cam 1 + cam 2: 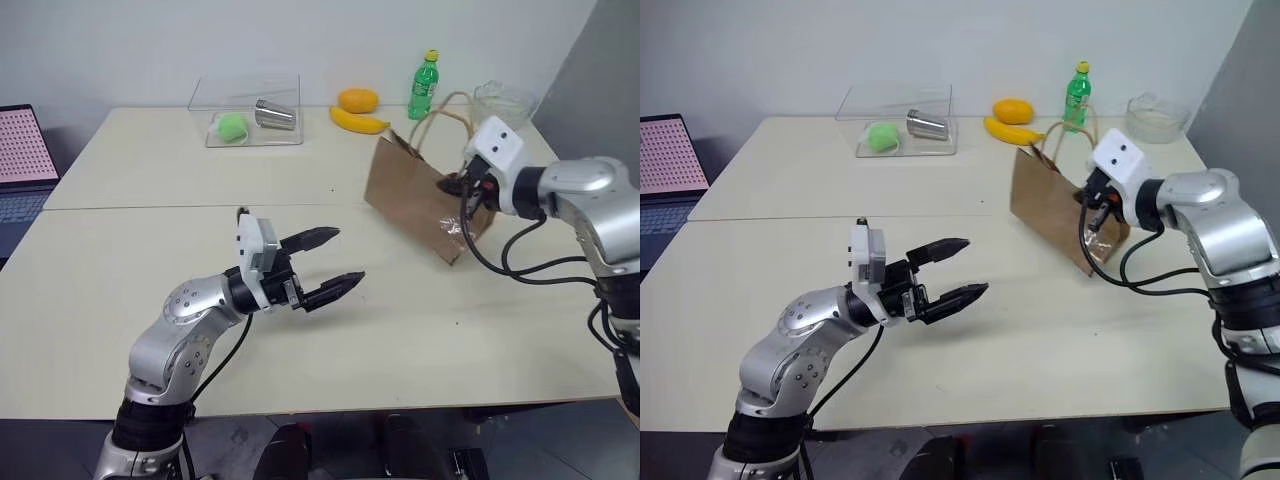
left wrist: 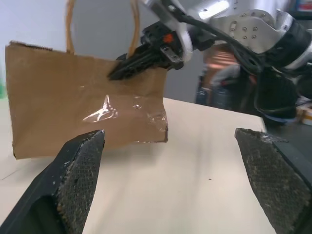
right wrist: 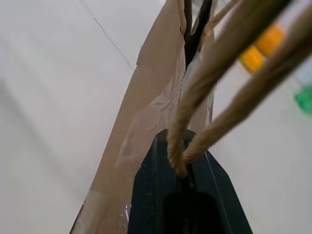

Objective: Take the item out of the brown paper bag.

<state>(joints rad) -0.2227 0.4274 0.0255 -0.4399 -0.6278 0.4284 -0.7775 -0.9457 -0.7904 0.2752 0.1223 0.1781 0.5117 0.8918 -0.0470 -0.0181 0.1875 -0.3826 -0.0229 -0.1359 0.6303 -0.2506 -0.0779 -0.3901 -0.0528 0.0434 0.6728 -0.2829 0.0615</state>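
Observation:
My right gripper is to let go of the brown paper bag on the middle of the table (image 1: 332, 240) in front of the banana.
The brown paper bag (image 1: 415, 195) stands upright on the right side of the table, its two loop handles (image 1: 445, 110) rising from the rim. My right gripper (image 1: 452, 185) is at the bag's top edge beside the handles, shut on the rim; in the left wrist view its black fingertips (image 2: 127, 68) pinch the paper edge. My left gripper (image 1: 348, 257) hovers open over the middle of the table, pointing towards the bag and well short of it, with nothing between its fingers (image 2: 80, 165). The item is hidden.
At the back stand a green bottle (image 1: 424, 86), a banana (image 1: 358, 121) and an orange (image 1: 358, 99). A clear box (image 1: 248, 112) holds a green ball and a metal cup. A glass bowl (image 1: 503, 98) sits back right, a laptop (image 1: 25, 160) far left.

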